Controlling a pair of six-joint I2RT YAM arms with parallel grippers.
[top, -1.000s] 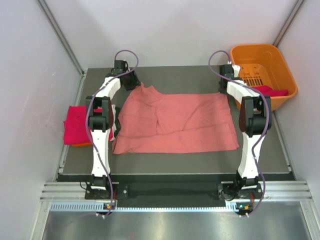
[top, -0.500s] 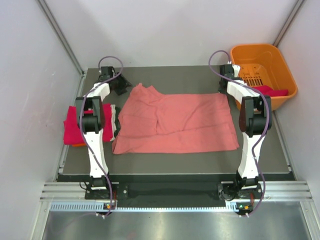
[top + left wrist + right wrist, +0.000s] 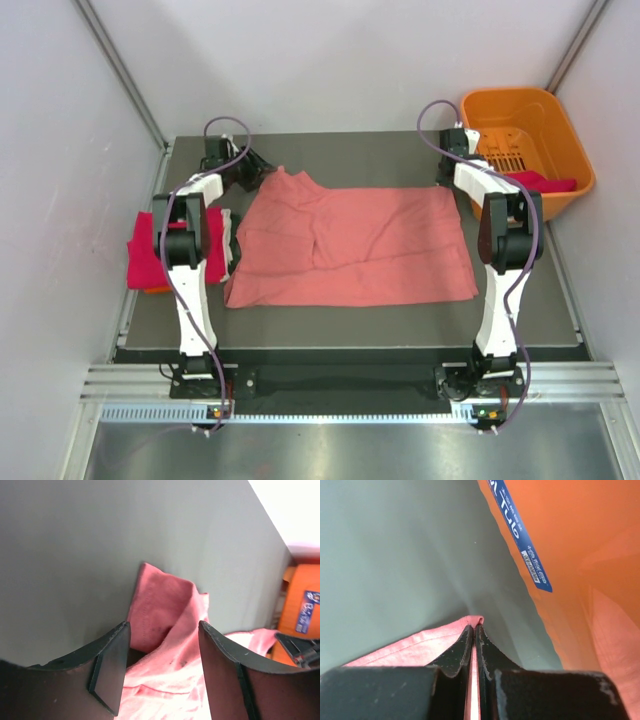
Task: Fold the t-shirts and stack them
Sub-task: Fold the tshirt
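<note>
The pink shirt's bunched corner lies at a slant across the open fingers of my left gripper, so next I turn that gripper and pinch the shirt's raised fold [image 3: 188,617] before folding.
A large salmon-pink t-shirt [image 3: 350,248] lies spread on the dark table. My left gripper [image 3: 258,166] is open at its far left corner, and the bunched pink cloth [image 3: 165,630] lies between and beyond the jaws. My right gripper [image 3: 447,178] is shut on the shirt's far right corner [image 3: 474,621], pinched between the fingers. A magenta-red shirt [image 3: 150,250] lies folded at the table's left edge on an orange one. Another red shirt [image 3: 545,184] lies in the basket.
An orange plastic basket [image 3: 560,110] stands at the back right, its wall close beside my right gripper [image 3: 560,545]. White walls enclose the table on three sides. The table's bare grey surface [image 3: 370,150] lies behind the shirt.
My left gripper swung left and away from the shirt's far left corner, and has now come back beside that corner. The right arm has not moved.
</note>
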